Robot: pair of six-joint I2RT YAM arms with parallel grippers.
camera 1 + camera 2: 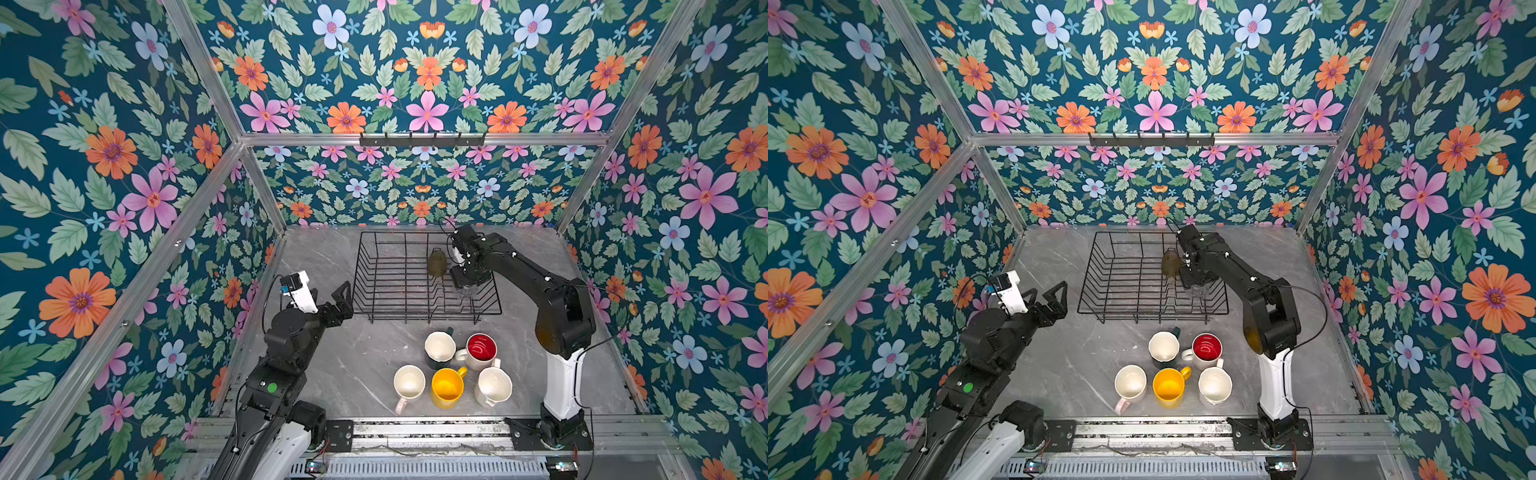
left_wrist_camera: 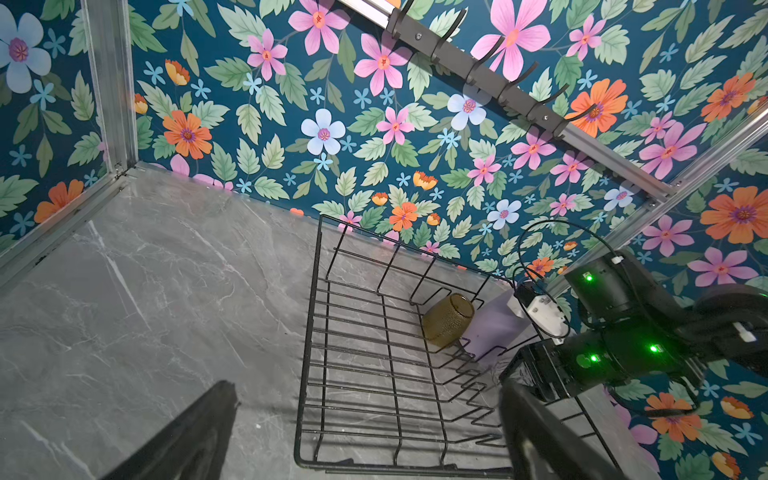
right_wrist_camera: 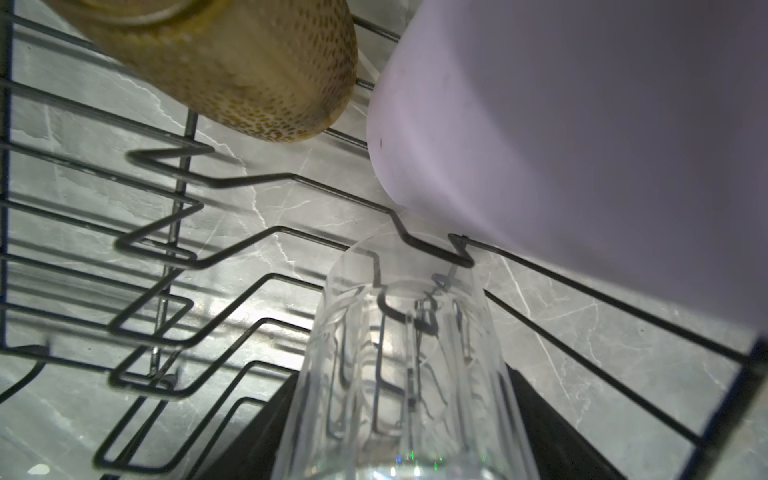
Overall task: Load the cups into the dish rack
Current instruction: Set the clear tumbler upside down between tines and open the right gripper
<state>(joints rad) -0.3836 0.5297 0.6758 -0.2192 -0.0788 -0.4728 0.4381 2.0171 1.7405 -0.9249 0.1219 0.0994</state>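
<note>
The pale pink mug's rim (image 1: 396, 378), on the side away from the yellow mug, is the next place my left gripper should go to and close on.
The black wire dish rack (image 1: 361, 266) (image 2: 309, 332) sits at the back of the table. An olive-amber glass (image 1: 437, 262) (image 3: 249, 62) lies in it beside a lilac tumbler (image 2: 494, 328) (image 3: 582, 124). My right gripper (image 1: 467, 278) (image 3: 403, 395) is shut on a clear glass (image 3: 399, 365), low over the rack's dividers. My left gripper (image 1: 332, 297) (image 2: 368, 388) hangs open and empty just left of the rack. On the table in front stand a dark green mug (image 1: 439, 347), a red-lined white mug (image 1: 481, 347), a pale pink mug (image 1: 409, 382), a yellow mug (image 1: 448, 386) and a white mug (image 1: 493, 384).
A black hook rail (image 1: 422, 140) is fixed to the frame above the back wall. Floral walls and aluminium posts close in the grey marble table (image 1: 324, 374) on three sides. The arms' base rail (image 1: 432, 432) runs along the front edge.
</note>
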